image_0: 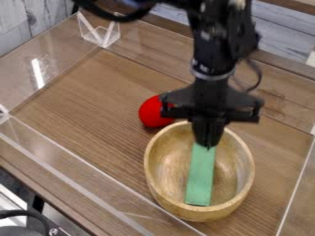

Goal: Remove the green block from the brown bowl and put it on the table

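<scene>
My gripper will rise and then lower into the brown bowl around the green block (201, 175), because it holds nothing yet and the block still lies in the bowl.
A long green block (201, 175) leans inside the brown bowl (157, 173), its lower end near the bowl's front wall and its upper end raised toward the far rim. My black gripper (209, 136) points straight down over the bowl's far side. Its fingers are shut near the block's upper end. The bowl rests on the wood-grain table (87, 101) at the front right.
A red strawberry-shaped toy (153, 111) lies on the table just behind the bowl's left rim. Clear acrylic walls (50, 157) run along the table's edges, and a small clear bracket (101, 32) stands at the back left.
</scene>
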Controlling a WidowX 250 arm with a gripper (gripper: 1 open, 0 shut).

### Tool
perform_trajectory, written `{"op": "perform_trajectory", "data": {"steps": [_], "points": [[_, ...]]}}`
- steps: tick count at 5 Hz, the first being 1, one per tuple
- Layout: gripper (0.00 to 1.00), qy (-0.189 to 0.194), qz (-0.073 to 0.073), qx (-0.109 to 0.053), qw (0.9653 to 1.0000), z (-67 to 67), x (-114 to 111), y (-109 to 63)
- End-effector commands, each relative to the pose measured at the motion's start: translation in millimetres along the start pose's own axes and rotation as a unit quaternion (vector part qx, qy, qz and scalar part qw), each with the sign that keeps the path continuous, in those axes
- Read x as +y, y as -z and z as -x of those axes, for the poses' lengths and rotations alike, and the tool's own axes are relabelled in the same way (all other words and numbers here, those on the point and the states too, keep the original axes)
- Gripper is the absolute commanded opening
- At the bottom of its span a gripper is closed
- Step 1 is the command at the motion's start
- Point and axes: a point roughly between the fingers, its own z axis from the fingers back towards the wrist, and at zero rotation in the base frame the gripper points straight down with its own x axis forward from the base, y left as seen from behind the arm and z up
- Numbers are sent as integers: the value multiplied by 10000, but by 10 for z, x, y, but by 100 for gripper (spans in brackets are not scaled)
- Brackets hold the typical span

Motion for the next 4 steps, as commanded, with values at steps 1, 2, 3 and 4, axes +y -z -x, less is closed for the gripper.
{"op": "perform_trajectory", "data": {"steps": [1,2,3,4], "points": [[0,-249,378,-359,9983,-171,10,-453],[100,-387,321,-332,9982,-102,24,-377],[100,-518,256,-289,9979,-2,71,-333],[100,-876,175,-270,9956,18,17,-184]]}}
